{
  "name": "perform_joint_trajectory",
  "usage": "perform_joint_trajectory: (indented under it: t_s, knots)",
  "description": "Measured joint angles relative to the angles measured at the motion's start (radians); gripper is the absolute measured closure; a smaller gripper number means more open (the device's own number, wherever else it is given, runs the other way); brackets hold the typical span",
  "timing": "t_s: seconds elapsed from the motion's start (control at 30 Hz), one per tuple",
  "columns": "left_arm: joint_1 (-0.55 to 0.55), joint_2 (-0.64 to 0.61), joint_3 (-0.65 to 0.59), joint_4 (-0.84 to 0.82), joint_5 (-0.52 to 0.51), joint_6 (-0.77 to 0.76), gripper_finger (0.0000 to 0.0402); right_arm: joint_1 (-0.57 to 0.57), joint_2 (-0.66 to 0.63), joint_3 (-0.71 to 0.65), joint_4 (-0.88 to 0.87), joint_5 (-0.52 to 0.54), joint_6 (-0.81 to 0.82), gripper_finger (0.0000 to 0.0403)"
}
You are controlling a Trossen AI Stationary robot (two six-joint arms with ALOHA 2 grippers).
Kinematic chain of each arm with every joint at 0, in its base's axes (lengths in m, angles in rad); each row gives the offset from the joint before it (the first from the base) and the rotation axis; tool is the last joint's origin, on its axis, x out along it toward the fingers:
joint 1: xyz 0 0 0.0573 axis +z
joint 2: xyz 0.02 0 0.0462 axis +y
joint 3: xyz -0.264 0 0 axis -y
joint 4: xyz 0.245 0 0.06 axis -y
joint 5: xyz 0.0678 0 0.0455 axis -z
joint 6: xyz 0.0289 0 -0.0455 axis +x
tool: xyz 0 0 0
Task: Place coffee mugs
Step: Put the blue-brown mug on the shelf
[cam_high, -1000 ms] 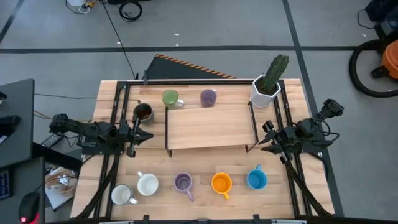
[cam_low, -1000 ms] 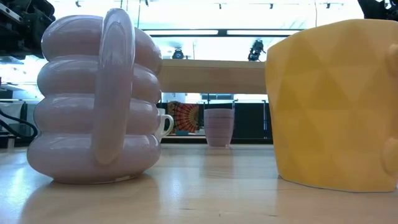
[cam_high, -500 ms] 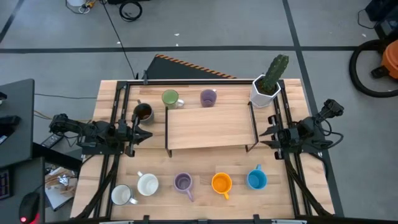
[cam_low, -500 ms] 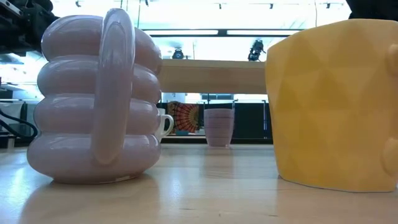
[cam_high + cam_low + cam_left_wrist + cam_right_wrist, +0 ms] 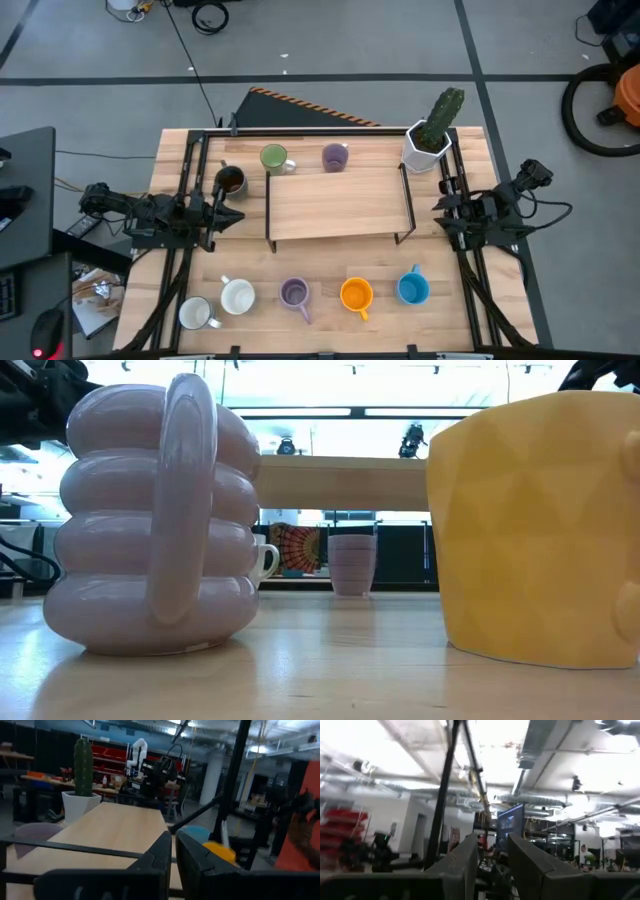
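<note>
The left gripper needs to close on the near side of the dark brown mug's rim (image 5: pixel 234 191), with one finger inside the mug.
Eight mugs stand on the table on their bases. Along the far side are the dark brown mug (image 5: pixel 231 181), green mug (image 5: pixel 273 158) and a lilac mug (image 5: pixel 335 157). The near row holds two white mugs (image 5: pixel 195 313) (image 5: pixel 238 296), a ribbed lilac mug (image 5: pixel 294 293) (image 5: pixel 150 520), the orange mug (image 5: pixel 356 294) (image 5: pixel 535 530) and the blue mug (image 5: pixel 412 289). My left gripper (image 5: pixel 228 213) (image 5: pixel 173 845) hovers shut beside the shelf's left end, near the brown mug. My right gripper (image 5: pixel 441 214) (image 5: pixel 492 845) hangs open off the shelf's right end, tipped up toward the ceiling.
A raised wooden shelf (image 5: pixel 338 203) on dark legs fills the table's middle. A white faceted pot with a green cactus (image 5: pixel 428 147) (image 5: pixel 80 802) stands at the far right corner. Dark rails (image 5: pixel 190 180) run along both table sides.
My right gripper has drawn back from the shelf's right end toward the table's right edge and tipped upward. The mugs have not moved.
</note>
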Motion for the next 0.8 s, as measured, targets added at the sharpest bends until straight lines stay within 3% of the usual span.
perform_joint_trajectory:
  t_s: [0.13,0.33,0.6,0.8]
  knots:
    - [0.000,0.000,0.057,-0.060,-0.029,-0.021,0.0372,-0.009,0.002,0.000,0.036,0.167,0.056,0.0290]
    - [0.001,0.000,0.219,-0.355,-0.089,-0.079,0.0389,-0.050,0.046,0.065,0.008,0.452,0.064,0.0290]
    - [0.001,0.020,0.285,-0.468,-0.142,-0.182,0.0392,-0.124,0.204,0.251,-0.173,0.528,0.089,0.0290]
    - [0.001,0.156,0.346,-0.493,-0.226,-0.224,0.0392,-0.217,0.359,0.317,-0.193,0.557,0.111,0.0290]
